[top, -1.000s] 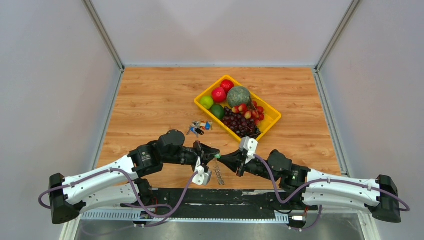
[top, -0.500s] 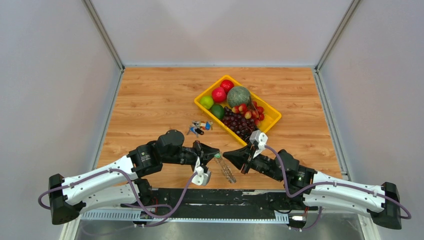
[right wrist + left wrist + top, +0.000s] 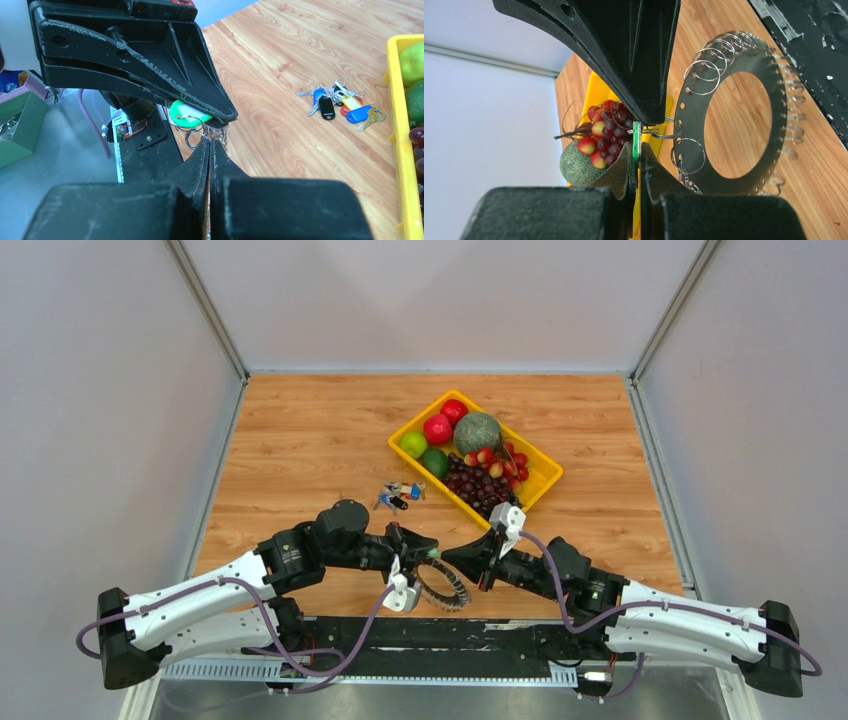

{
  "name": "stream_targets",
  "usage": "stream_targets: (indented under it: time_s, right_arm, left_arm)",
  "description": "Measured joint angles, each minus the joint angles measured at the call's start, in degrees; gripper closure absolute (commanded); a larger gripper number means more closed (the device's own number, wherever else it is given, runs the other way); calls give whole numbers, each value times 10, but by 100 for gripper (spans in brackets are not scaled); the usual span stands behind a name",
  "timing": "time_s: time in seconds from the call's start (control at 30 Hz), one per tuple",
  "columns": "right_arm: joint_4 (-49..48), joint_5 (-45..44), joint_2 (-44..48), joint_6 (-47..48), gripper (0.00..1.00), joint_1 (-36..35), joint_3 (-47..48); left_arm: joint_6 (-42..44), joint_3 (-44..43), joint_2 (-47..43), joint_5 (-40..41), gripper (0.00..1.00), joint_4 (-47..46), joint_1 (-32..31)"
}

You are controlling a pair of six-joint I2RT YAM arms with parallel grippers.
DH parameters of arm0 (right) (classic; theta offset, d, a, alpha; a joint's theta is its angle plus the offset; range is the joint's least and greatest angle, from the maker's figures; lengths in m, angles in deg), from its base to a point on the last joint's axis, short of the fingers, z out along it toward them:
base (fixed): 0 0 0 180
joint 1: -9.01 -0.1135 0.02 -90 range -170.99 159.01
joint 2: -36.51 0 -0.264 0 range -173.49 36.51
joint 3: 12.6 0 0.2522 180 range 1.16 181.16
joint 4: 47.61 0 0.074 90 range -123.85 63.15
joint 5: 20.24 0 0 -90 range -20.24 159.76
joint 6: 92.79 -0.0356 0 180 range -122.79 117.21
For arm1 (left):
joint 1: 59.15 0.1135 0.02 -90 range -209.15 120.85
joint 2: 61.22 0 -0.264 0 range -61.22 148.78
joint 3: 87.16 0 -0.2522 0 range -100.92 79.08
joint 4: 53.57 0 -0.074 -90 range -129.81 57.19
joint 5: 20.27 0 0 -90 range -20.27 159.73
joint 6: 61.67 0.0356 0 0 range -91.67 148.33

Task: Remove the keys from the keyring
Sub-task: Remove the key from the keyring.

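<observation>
The robot's right gripper is shut at the wire loops close beside the green tag, so it should open and take the wire loop nearer the keyring's dark band [image 3: 675, 130].
The keyring [image 3: 461, 591] hangs just above the table's near edge, tilted so that it shows as a round wreath. In the left wrist view it is a wide dark band [image 3: 690, 125] with small wire loops, and more silver loops [image 3: 793, 102] bristle along its far rim. My left gripper [image 3: 432, 553] is shut on the green tag [image 3: 636, 140]. My right gripper [image 3: 449, 559] is shut too, its tips [image 3: 209, 143] against the wire loops [image 3: 196, 136] beside the tag [image 3: 188, 113]. Whether a loop is pinched does not show.
A small bunch of coloured keys [image 3: 400, 494] lies on the wood behind the grippers. The yellow tray [image 3: 546, 472] behind them to the right holds a melon [image 3: 477, 432], grapes [image 3: 482, 490] and other fruit. The black base rail [image 3: 450, 632] runs just below the ring.
The keyring hung edge-on as a thin strip; now it has swung round to show its full circle. My right gripper drew off slightly to the right, then came partway back towards the tag.
</observation>
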Motion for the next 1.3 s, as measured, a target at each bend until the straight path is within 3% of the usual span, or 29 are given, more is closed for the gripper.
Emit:
stream_targets:
  time_s: [0.33, 0.47, 0.73, 1.03, 1.3]
  right_arm:
    - [2, -5, -5, -16, 100, 7, 4]
    - [7, -4, -3, -22, 87, 8, 4]
    - [19, 7, -1, -16, 72, 10, 2]
    - [13, 43, -3, 9, 61, 11, 2]
    - [2, 55, -35, 28, 57, 11, 2]
  left_arm:
    - [2, 0, 0, 0, 100, 0, 0]
    - [3, 0, 0, 0, 100, 0, 0]
    - [3, 0, 0, 0, 100, 2, 0]
    - [3, 0, 0, 0, 100, 5, 0]
    - [3, 0, 0, -6, 100, 7, 0]
